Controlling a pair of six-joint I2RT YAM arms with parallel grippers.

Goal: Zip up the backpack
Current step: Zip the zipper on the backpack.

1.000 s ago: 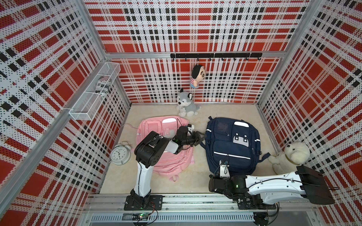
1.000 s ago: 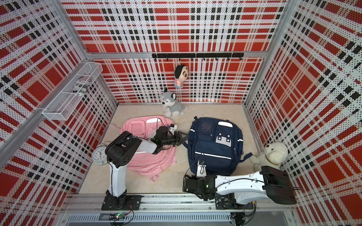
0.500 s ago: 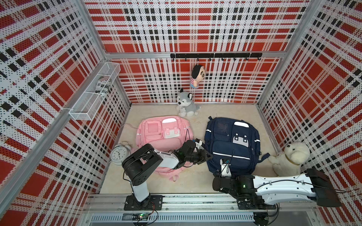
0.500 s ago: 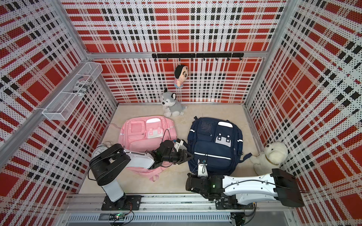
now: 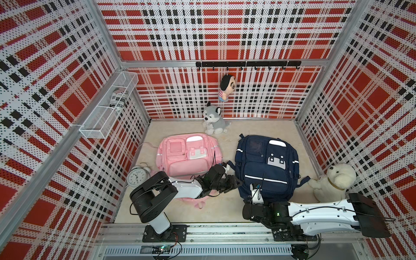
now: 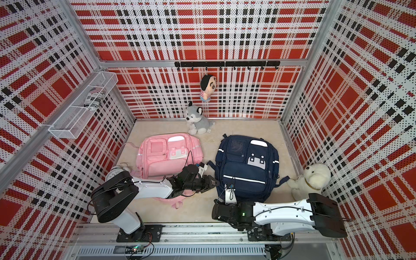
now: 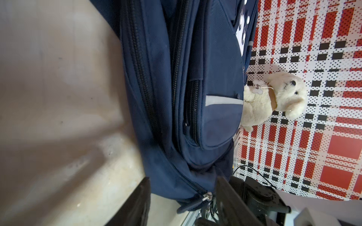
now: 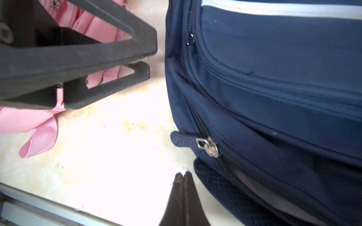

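The robot's right gripper is shut short of the navy pull tab, so it should open, back off and close around the tab [image 8: 182,139] before it pulls the zipper.
The navy backpack [image 5: 266,167] lies flat on the floor, right of centre in both top views. In the right wrist view its zipper slider [image 8: 210,148] with a navy pull tab [image 8: 181,140] sits at the near left corner. Past the slider the zipper gapes and shows a pale inside. My left gripper [image 5: 234,183] hovers open beside the bag's lower left edge. In the left wrist view the open left gripper [image 7: 184,203] frames that corner and the zipper slider [image 7: 207,196] without touching. My right gripper [image 8: 184,174] is shut on nothing, its tip on the floor just short of the pull tab.
A pink backpack [image 5: 188,155] lies left of the navy one, under my left arm. An alarm clock [image 5: 137,176] stands by the left wall. A white plush dog [image 5: 335,180] sits at the right wall, a husky plush [image 5: 213,121] at the back. The metal front rail [image 5: 213,227] runs behind my right gripper.
My left arm has swung from over the pink backpack toward the front, down beside the navy bag's lower left edge. My right gripper has closed, and its arm shifted slightly right.
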